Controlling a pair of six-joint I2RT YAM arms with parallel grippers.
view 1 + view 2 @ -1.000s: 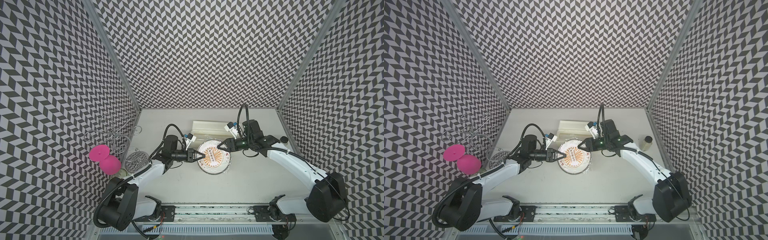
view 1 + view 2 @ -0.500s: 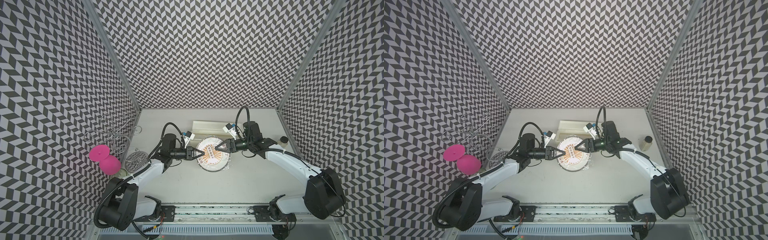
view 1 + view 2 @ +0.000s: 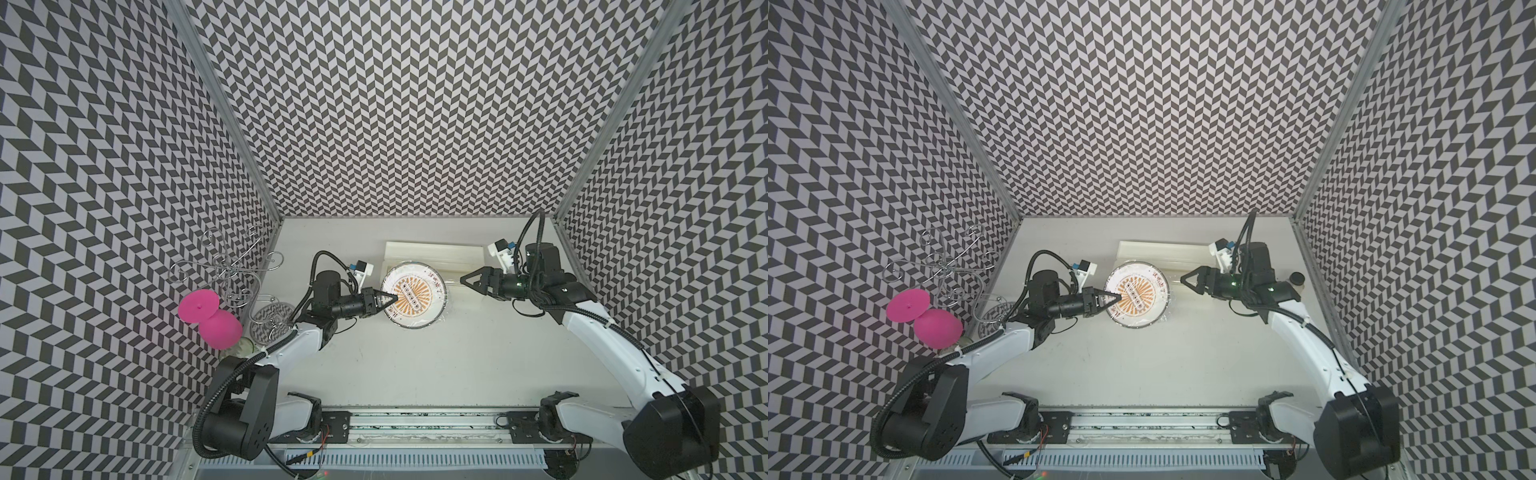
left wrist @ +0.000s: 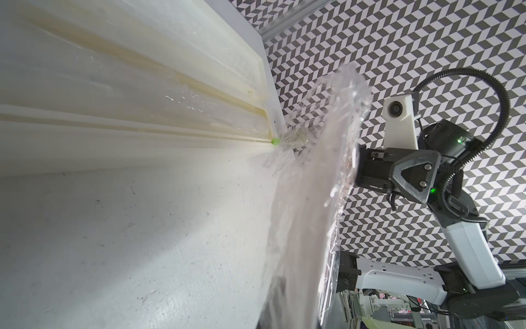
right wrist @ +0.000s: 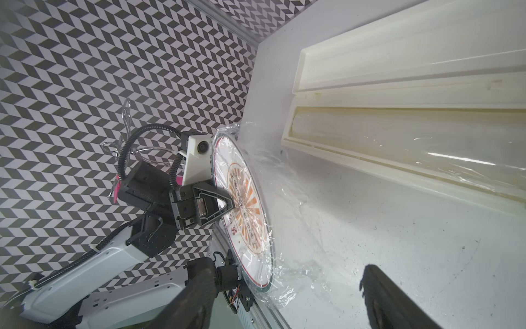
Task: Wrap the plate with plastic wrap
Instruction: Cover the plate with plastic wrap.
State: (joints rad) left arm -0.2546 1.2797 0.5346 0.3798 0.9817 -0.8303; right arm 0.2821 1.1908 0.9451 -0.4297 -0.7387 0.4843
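Note:
Plastic wrap hangs loose from the plate's rim near the cream box. I will pull the plate clear and pinch that rim [image 5: 265, 217] with my right gripper.
The plate [image 3: 419, 309] [image 3: 1142, 307] is held up above the table in front of the cream box [image 3: 432, 253] [image 3: 1163, 251]. Crinkly plastic wrap [image 5: 287, 185] covers its face and bunches round its rim. My left gripper [image 3: 392, 298] [image 3: 1117, 296] is shut, its fingers pinching the plate's left edge; in the left wrist view only the blurred wrapped rim [image 4: 327, 128] fills the foreground. My right gripper [image 3: 464, 277] [image 5: 284, 267] stands open just right of the plate, with nothing between its fingers [image 5: 392, 299].
The box lies open with the roll [image 5: 398, 128] inside and a green tab [image 4: 75, 141] at one end. At the left wall are a pink object [image 3: 210, 316], a wire rack [image 3: 226, 266] and a patterned glass disc [image 3: 272, 318]. A small dark-capped jar [image 3: 1298, 277] stands far right.
My right gripper has opened and drawn back to the right, off the plate's edge. The left gripper has stayed shut, holding up the plate.

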